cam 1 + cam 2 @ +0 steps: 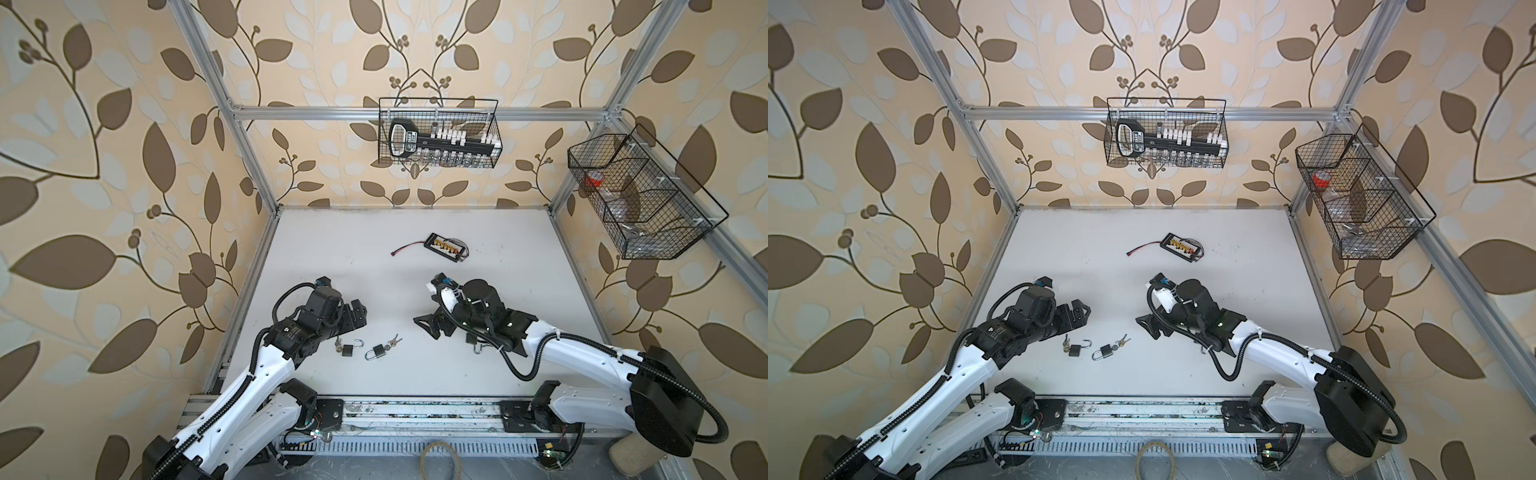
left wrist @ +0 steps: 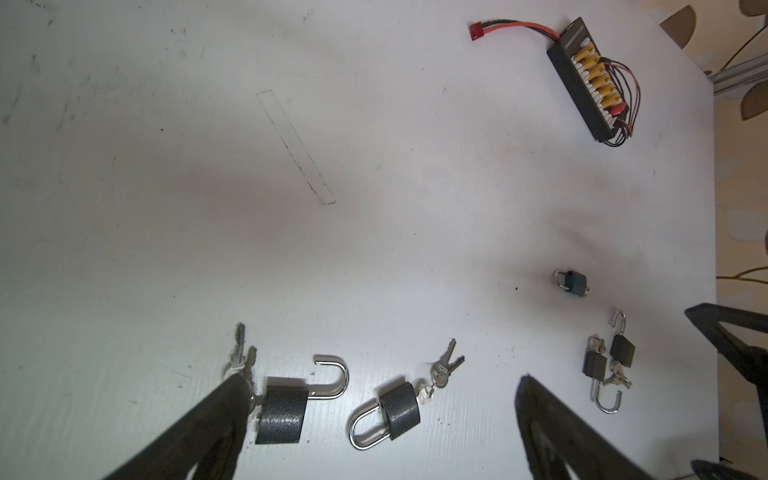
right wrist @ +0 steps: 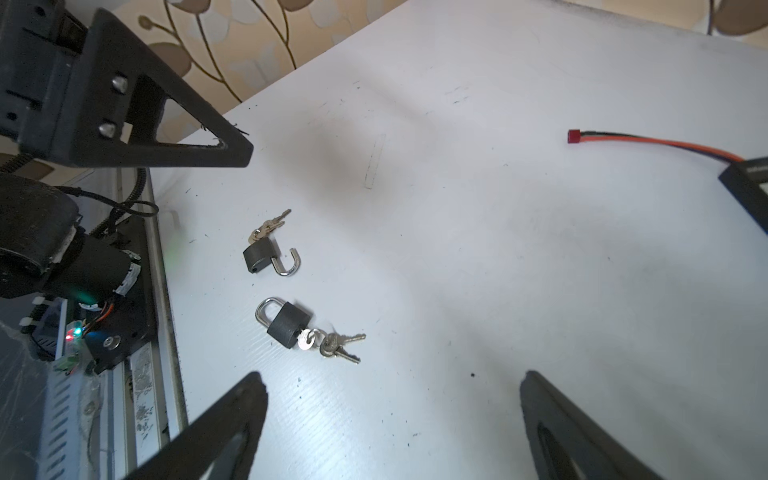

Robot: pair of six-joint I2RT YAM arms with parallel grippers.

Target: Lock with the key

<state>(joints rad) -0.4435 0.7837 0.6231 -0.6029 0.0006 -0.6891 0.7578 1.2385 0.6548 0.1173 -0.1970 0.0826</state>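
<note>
My right gripper is to close on the black body (image 1: 379, 350) (image 3: 288, 325) of the padlock with a key in its keyhole, which is beside the padlock with the open shackle.
Two black padlocks lie on the white table (image 1: 415, 274) near its front. One padlock (image 1: 348, 350) (image 2: 282, 409) (image 3: 258, 254) has its shackle swung open, with a key bunch (image 2: 239, 359) at its base. The other padlock (image 1: 377, 351) (image 2: 400, 410) (image 3: 289, 324) has its shackle down and a key (image 2: 424, 394) (image 3: 306, 341) in its keyhole. My left gripper (image 1: 355, 316) (image 2: 382, 384) hangs open just behind both, and one finger hides part of the open padlock's keys. My right gripper (image 1: 426, 326) (image 3: 391, 378) is open to their right, holding nothing.
Three more padlocks (image 2: 575, 282) (image 2: 622, 351) (image 2: 595, 365) lie under my right arm. A black connector board (image 1: 446, 246) with red and black wires sits further back. Wire baskets hang on the back wall (image 1: 438, 133) and the right frame (image 1: 640, 195).
</note>
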